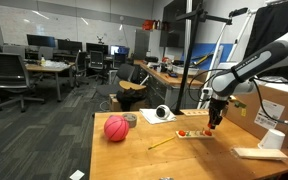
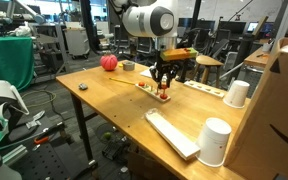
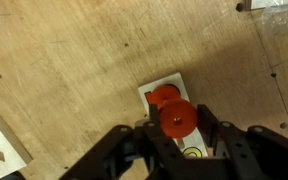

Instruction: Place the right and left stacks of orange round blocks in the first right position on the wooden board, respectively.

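Note:
I have one orange round block, now held just over the wooden board, to place. Next, I let go of it with my gripper on the wooden board's end (image 1: 208, 133) (image 3: 166, 97) nearest the cardboard box.
My gripper (image 3: 177, 128) is shut on one orange round block (image 3: 177, 116), one finger on each side, held just over the wooden board (image 3: 176, 80). Another orange round block sits on the board right behind it. In both exterior views the gripper (image 1: 214, 124) (image 2: 164, 92) points straight down over one end of the thin pale board (image 1: 191, 133) (image 2: 150, 88). The orange round blocks are plain to see in those views.
A large red-pink ball (image 1: 116, 128) (image 2: 108, 62) lies near the table's far end. A yellow stick (image 1: 164, 143) lies beside the board. A larger pale flat piece (image 2: 172, 134) and white cups (image 2: 216, 141) (image 2: 237, 93) stand nearby, and a cardboard box (image 1: 280, 108) sits at the table's side.

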You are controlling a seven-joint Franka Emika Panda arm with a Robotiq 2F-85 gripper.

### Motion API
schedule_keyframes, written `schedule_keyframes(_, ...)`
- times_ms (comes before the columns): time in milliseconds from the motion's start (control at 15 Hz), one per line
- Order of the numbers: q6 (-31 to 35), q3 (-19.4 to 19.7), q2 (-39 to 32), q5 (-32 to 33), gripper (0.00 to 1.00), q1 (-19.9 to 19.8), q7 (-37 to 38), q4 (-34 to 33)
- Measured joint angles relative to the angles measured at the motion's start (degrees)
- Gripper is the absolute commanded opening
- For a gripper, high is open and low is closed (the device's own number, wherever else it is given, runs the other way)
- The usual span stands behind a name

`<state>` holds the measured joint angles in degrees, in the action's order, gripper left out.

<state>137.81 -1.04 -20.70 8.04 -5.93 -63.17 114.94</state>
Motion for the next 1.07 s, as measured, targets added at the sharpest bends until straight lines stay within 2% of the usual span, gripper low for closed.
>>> schedule_keyframes(1067,-0.1,-0.3,-0.2,-0.4,0.17,-0.1,0.0,-0.2)
